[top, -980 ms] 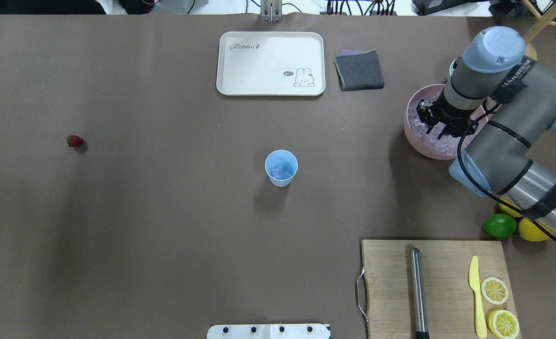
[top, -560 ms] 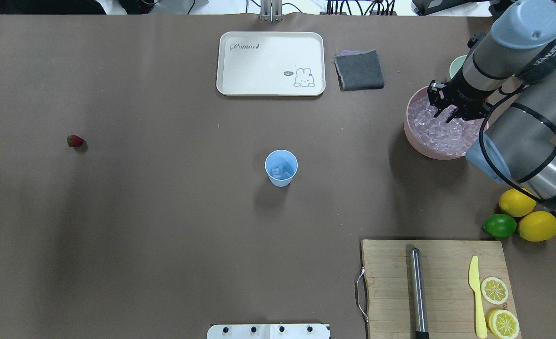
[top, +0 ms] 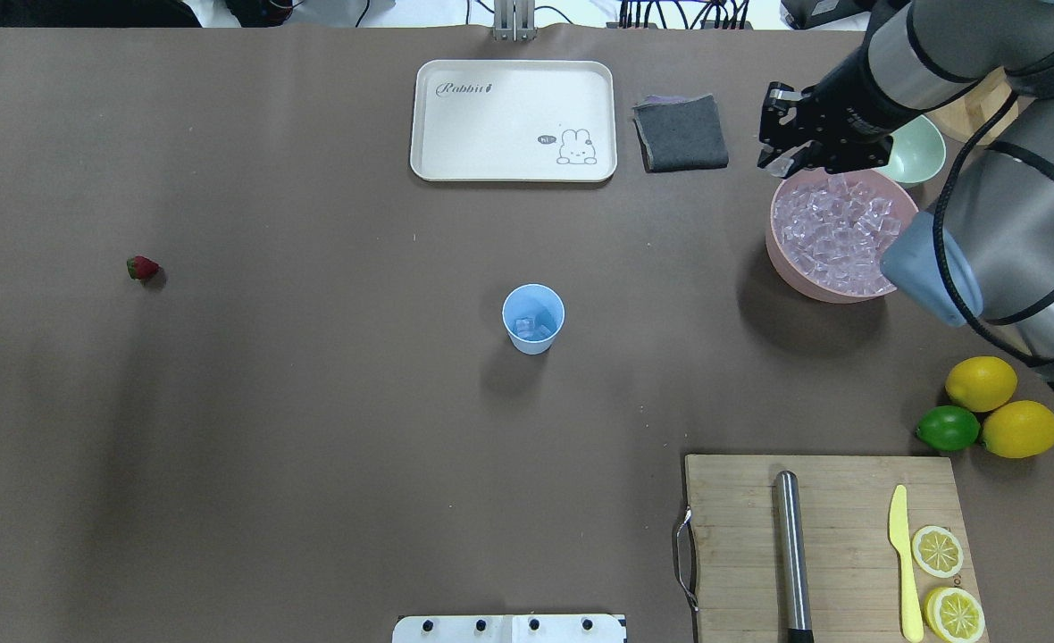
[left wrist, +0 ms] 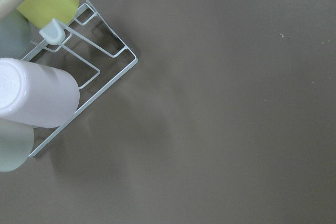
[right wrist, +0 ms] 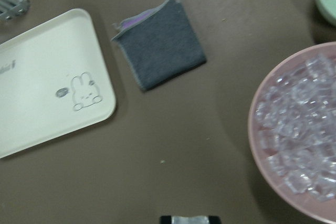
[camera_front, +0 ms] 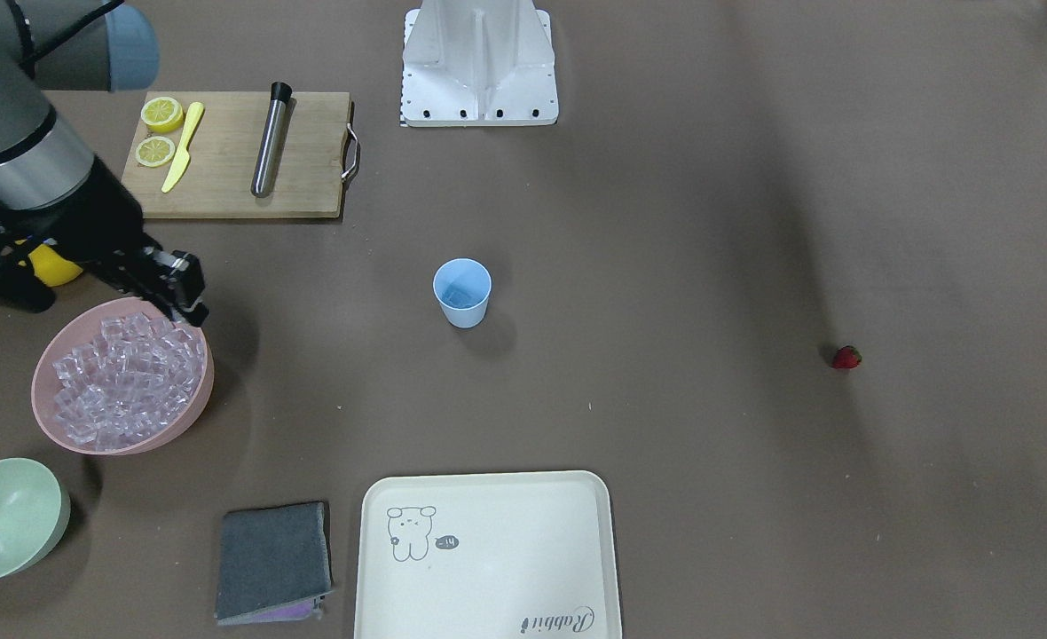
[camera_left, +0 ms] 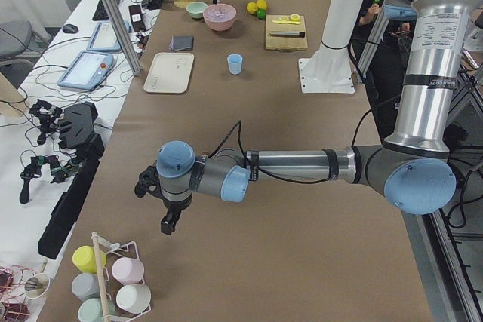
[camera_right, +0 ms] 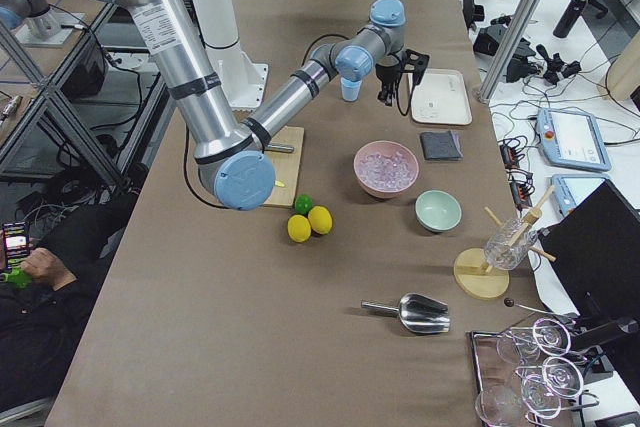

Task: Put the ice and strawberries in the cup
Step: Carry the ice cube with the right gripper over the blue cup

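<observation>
Next, my right gripper releases the clear ice cube among the ice cubes at the light blue cup's bottom (camera_front: 467,297).
The light blue cup (top: 533,318) stands mid-table with a few ice cubes in it; it also shows in the front view (camera_front: 462,293). More ice (top: 835,232) fills the pink bowl (top: 773,234) at the right. My right gripper (top: 782,158) hangs above the bowl's far left rim, shut on a clear ice cube (right wrist: 190,219) seen between its tips in the right wrist view. The strawberry (top: 142,267) lies alone at the far left. My left gripper (camera_left: 170,224) shows only in the exterior left view, far from the cup; I cannot tell whether it is open or shut.
A white rabbit tray (top: 514,121) and a grey cloth (top: 681,132) lie at the back. A pale green bowl (top: 918,152) sits behind the pink bowl. Lemons (top: 980,383), a lime (top: 947,428) and a cutting board (top: 835,500) lie front right. A cup rack (left wrist: 42,77) is under the left wrist.
My right gripper has risen out of the pink bowl's ice and moved back and to the left, over the bowl's rim. The cup and strawberry have not moved.
</observation>
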Available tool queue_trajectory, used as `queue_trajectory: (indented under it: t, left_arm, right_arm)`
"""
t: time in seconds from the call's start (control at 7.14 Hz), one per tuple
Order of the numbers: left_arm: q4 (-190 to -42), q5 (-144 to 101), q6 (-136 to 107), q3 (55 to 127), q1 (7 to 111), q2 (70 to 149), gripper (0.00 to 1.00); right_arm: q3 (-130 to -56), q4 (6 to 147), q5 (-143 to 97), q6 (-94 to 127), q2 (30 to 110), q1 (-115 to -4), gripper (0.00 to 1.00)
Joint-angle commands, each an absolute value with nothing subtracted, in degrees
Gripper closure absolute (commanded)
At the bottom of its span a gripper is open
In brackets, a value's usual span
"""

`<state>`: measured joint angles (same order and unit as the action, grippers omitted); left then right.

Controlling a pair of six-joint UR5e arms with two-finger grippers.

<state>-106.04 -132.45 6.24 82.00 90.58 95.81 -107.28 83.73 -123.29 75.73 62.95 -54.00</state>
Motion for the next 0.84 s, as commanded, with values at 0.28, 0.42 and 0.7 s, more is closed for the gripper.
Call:
queue_trajectory:
  t: [0.28,0.42,0.7]
  left_arm:
    - [-108.8,-132.5,6.2,79.5,90.6,95.7,0.02]
    - [-109.1,-132.5,6.2,79.0,90.5,95.6,0.02]
    - [-109.9,-132.5,6.2,78.0,90.5,95.6,0.02]
  right_arm:
    - [-106.2,74.6,-112.7,83.8,56.4,-36.3,1.00]
    - [-105.6,74.6,-109.7,84.2,55.6,-33.1,1.00]
    - [-101.7,74.5,-108.9,83.6,55.5,-31.4,1.00]
